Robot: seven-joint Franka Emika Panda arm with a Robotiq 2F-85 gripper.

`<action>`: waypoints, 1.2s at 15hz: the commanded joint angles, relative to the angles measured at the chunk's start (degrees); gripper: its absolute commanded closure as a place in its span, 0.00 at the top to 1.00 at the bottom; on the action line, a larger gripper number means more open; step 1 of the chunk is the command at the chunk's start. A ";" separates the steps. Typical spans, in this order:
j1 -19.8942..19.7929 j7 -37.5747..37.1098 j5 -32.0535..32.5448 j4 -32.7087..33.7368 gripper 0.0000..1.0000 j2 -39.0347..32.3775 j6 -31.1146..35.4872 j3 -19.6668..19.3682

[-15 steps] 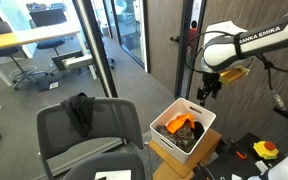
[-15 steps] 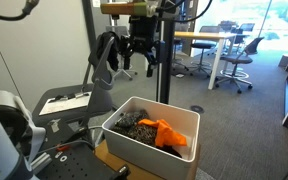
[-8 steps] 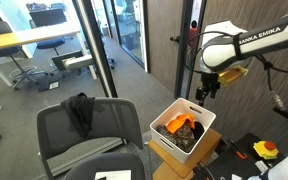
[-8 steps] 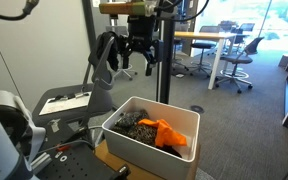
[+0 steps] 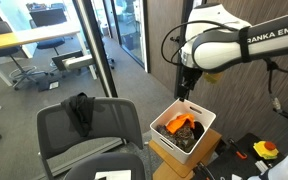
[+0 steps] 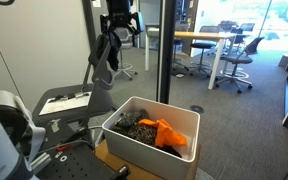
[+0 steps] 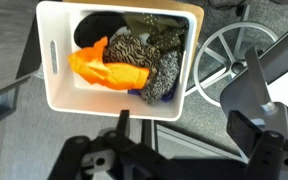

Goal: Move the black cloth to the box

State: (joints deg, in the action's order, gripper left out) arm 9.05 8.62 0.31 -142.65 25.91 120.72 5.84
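Note:
I will next move my gripper to the grey office chair and close it on the top corner of its back (image 5: 133, 102) (image 7: 268, 106) nearest the white box.
The black cloth (image 5: 79, 110) hangs over the back of a grey office chair (image 5: 84, 140); it also shows in an exterior view (image 6: 103, 52). The white box (image 5: 167, 143) holds orange, patterned and dark clothes and stands on a wooden stand; it shows in the other exterior view (image 6: 132, 150) and at the top of the wrist view (image 7: 56, 72). My gripper (image 5: 187, 86) is open and empty. It hangs above the box's edge on the chair's side, close above the cloth in an exterior view (image 6: 119, 24). In the wrist view its fingers (image 7: 187, 135) frame bare carpet.
A glass partition with a black post (image 5: 92, 50) stands behind the chair. A dark chair and its wheeled base (image 7: 229, 60) lie beside the box. Papers lie on the chair seat (image 6: 69, 100). Desks and office chairs (image 6: 234, 65) stand in the background.
The arm has swung across the box and risen, carrying the open gripper toward the chair with the black cloth. The cloth and box have not moved.

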 commanded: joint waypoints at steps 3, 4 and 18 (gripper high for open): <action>5.72 1.30 -3.83 7.40 1.00 -5.86 9.46 3.37; 6.52 1.70 -4.84 8.32 1.00 -7.41 11.66 3.56; 7.32 25.00 -25.84 25.94 1.00 -30.96 14.26 7.05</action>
State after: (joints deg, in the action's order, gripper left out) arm 18.09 29.52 -22.19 -121.36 -2.29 138.25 10.88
